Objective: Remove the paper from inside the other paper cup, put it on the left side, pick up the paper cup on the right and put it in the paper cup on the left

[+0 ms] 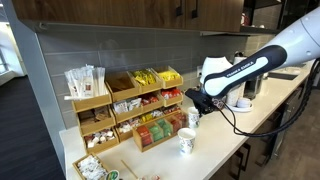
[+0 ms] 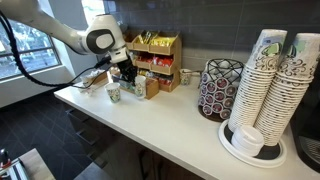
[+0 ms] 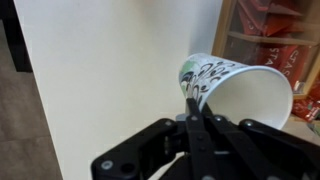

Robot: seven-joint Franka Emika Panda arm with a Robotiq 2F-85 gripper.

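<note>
The other paper cup is standing on the white counter (image 1: pixel 187 139). Next, I let go of the white patterned paper cup, now held just above the counter, down inside it with my gripper.
My gripper (image 3: pixel 192 108) is shut on the rim wall of a white paper cup with a green and black print (image 3: pixel 235 85); one finger is inside the cup and one outside. In an exterior view the gripper (image 1: pixel 197 101) holds this cup (image 1: pixel 194 119) just above the counter, in front of the wooden rack. It also shows in an exterior view (image 2: pixel 128 78). The other paper cup (image 1: pixel 186 143) stands upright on the white counter, nearer the front edge, and also shows in an exterior view (image 2: pixel 114 93). I cannot make out the removed paper.
A wooden rack of tea and snack packets (image 1: pixel 130 105) stands against the wall behind the cups. A low tray of packets (image 1: pixel 95 166) lies beside it. A pod holder (image 2: pixel 218 88) and tall stacks of paper cups (image 2: pixel 270 85) stand farther along the counter.
</note>
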